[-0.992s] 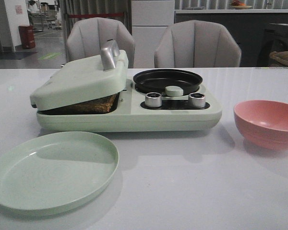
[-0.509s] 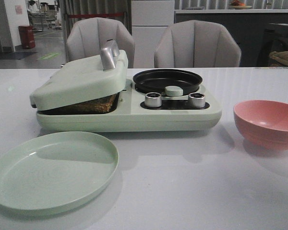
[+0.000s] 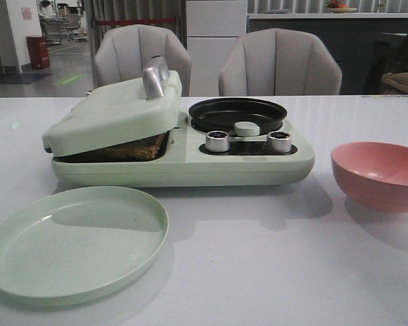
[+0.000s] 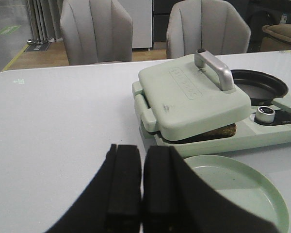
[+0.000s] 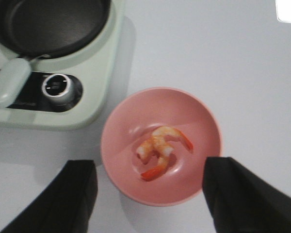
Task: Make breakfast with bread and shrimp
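Note:
My right gripper is to close next on the pink bowl's rim (image 5: 219, 155), on the side that faces away from the breakfast maker.
The bread (image 3: 132, 148) lies browned in the pale green breakfast maker, under its half-lowered lid (image 3: 115, 112). Its edge also shows in the left wrist view (image 4: 218, 132). The shrimp (image 5: 160, 145), pale and orange-pink, lie in the pink bowl (image 5: 194, 121), which stands right of the maker (image 3: 377, 173). My right gripper (image 5: 149, 162) is open and empty, above the bowl with a finger on each side of it. My left gripper (image 4: 142, 148) is shut and empty, above the table near the green plate (image 4: 242, 194). My right gripper shows in part in the front view's top right corner.
The black round pan (image 3: 236, 112) sits in the maker's right half, behind two silver knobs (image 3: 217, 140) (image 3: 279, 141). The empty green plate (image 3: 75, 241) lies at the front left. Two grey chairs stand behind the table.
Nothing on the table has moved. My right gripper has come into the front view's top right corner, and the shadow by the pink bowl has spread.

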`<action>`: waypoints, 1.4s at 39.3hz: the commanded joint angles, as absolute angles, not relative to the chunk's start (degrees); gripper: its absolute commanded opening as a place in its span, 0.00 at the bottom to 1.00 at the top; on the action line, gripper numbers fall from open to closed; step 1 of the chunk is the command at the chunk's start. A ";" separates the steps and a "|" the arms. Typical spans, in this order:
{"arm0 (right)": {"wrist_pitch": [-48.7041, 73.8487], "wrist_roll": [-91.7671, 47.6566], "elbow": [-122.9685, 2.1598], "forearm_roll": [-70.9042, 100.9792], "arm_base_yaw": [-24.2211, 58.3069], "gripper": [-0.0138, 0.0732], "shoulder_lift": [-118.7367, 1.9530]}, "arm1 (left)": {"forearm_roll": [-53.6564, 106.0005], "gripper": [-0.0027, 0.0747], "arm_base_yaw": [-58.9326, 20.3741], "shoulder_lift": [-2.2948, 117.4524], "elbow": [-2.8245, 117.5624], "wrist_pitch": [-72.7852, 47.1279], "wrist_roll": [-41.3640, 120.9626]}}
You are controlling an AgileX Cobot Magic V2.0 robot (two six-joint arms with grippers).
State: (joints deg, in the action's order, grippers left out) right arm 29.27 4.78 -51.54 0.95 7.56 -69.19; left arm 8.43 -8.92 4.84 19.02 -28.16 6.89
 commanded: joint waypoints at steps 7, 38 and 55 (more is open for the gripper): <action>28.65 4.16 -57.44 2.93 -1.02 0.80 -76.88 | 9.16 0.18 -9.28 5.51 20.63 -22.96 6.33; 32.34 -8.41 -67.07 17.55 -6.71 0.59 -102.26 | 9.16 0.18 -9.28 5.51 20.63 -22.86 6.33; 37.90 -10.90 -77.91 20.30 -6.60 0.32 -101.23 | 9.16 0.18 -9.28 5.51 20.63 -22.86 6.33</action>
State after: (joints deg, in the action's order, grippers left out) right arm 38.45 -8.95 -73.14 18.78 -6.44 -105.24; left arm 8.43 -8.92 4.84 19.02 -27.81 6.89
